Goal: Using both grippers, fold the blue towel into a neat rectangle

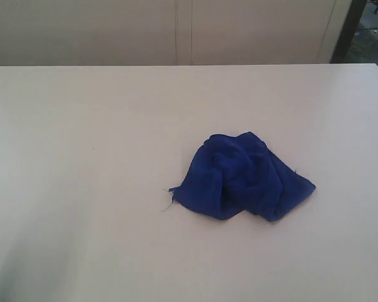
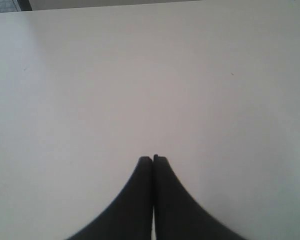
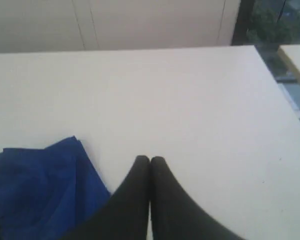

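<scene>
Next, my right gripper moves to the blue towel's far corner (image 1: 256,139) (image 3: 75,143), the one away from the towel's loose threads, and closes there.
The blue towel (image 1: 242,176) lies crumpled in a heap on the white table (image 1: 82,157), right of the middle, with loose threads at its left corner. Neither arm shows in the exterior view. In the left wrist view my left gripper (image 2: 153,159) is shut, jaws pressed together with nothing between them, over bare tabletop; the towel is out of that view. My right gripper (image 3: 149,159) is shut and empty too. Part of the blue towel (image 3: 40,190) appears beside it in the right wrist view, apart from the fingertips.
A pale wall panel (image 1: 176,31) runs behind the table's far edge. A dark post (image 1: 349,28) stands at the back right. In the right wrist view the table's side edge (image 3: 277,85) drops off to the floor and another tabletop (image 3: 297,57).
</scene>
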You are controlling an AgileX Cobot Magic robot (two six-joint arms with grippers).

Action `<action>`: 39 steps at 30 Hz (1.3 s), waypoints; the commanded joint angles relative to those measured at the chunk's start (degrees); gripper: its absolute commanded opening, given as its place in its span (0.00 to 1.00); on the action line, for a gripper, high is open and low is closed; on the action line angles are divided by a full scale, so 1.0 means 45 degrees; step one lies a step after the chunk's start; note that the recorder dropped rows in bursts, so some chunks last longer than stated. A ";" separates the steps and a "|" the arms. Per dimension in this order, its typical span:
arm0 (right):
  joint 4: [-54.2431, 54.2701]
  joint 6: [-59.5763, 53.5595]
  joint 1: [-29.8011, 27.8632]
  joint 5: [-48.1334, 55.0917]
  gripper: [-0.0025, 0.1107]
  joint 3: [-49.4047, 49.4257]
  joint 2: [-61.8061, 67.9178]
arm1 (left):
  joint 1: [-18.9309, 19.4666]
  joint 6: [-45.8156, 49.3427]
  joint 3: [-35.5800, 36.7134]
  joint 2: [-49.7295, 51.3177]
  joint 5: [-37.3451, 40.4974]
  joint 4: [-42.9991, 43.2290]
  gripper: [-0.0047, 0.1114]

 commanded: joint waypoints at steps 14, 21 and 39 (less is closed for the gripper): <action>0.1706 -0.0442 0.2011 -0.0153 0.02 -0.3219 0.8558 | -0.0053 0.0000 0.0052 -0.0055 -0.0051 0.0016 0.04; 0.4793 -0.3683 0.2011 0.1771 0.03 -0.5521 1.1217 | -0.0053 0.0000 0.0052 -0.0055 -0.0051 0.0016 0.04; 0.7387 -0.5721 0.2011 0.1996 0.32 -0.7942 1.4412 | -0.0053 0.0000 0.0052 -0.0055 -0.0051 0.0016 0.04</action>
